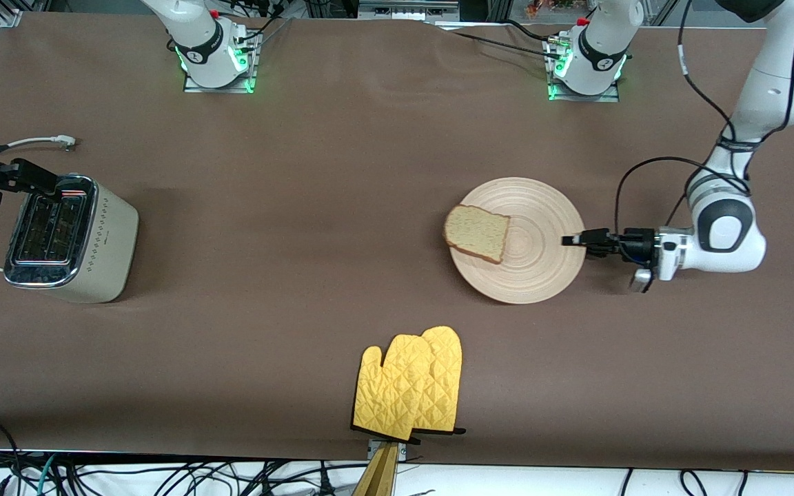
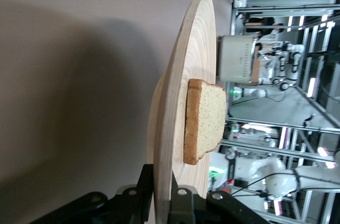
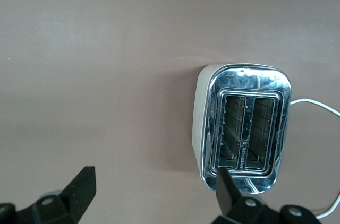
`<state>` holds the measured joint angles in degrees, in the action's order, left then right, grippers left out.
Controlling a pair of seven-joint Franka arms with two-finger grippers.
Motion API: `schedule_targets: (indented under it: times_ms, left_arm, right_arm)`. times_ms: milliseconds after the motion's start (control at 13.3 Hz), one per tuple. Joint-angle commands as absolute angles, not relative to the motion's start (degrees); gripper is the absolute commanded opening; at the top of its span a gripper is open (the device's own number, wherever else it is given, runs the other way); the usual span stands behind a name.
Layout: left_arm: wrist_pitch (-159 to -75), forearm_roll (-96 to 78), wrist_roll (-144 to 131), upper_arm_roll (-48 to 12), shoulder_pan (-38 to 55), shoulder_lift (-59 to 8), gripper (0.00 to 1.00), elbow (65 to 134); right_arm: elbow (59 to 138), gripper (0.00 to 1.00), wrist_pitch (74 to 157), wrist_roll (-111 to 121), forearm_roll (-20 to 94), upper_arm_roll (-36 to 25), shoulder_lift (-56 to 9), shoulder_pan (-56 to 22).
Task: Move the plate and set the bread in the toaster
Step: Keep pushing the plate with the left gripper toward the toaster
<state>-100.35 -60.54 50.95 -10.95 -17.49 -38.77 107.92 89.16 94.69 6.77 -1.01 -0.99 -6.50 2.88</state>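
Next, I leave the plate resting on the bare tabletop point(image 1: 367, 231) beyond the fingertips of the yellow oven mitts when my left gripper lets go.
The round wooden plate point(image 1: 542, 234) is held level above the table, right of its middle. The slice of bread point(image 1: 477, 233) sits on its rim toward the toaster. My left gripper point(image 1: 574, 240) is shut on the plate's rim at the edge toward the left arm's end. The left wrist view shows its fingers point(image 2: 180, 200) clamped on both faces of the plate point(image 2: 180, 75), with the bread point(image 2: 204, 120) farther along. The cream toaster point(image 1: 73, 238) stands at the right arm's end. My right gripper point(image 1: 42, 180) hovers open over its top edge. It is empty in the right wrist view point(image 3: 155, 189), beside the toaster point(image 3: 244, 128).
A pair of yellow oven mitts point(image 1: 411, 386) lies at the table's edge nearest the front camera. The toaster's white cord point(image 1: 38, 142) runs toward the right arm's base. Bare brown tabletop point(image 1: 287, 227) stretches between the toaster and the plate.
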Motion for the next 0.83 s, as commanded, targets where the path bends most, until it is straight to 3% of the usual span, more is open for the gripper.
schedule_targets:
  times_ms: [0, 753]
  left_arm:
    - [-101.06, -66.16, 48.52, -10.72, -14.17, -38.49, 0.00, 108.19]
    - [-113.63, -89.12, 49.48, -10.72, 6.84, -43.95, 0.00, 105.47]
  right_arm:
    - [88.07, 1.00, 93.96, 6.77, -0.26, -0.88, -6.86, 3.34]
    - [88.07, 1.00, 93.96, 6.77, -0.26, -0.79, -6.86, 3.43]
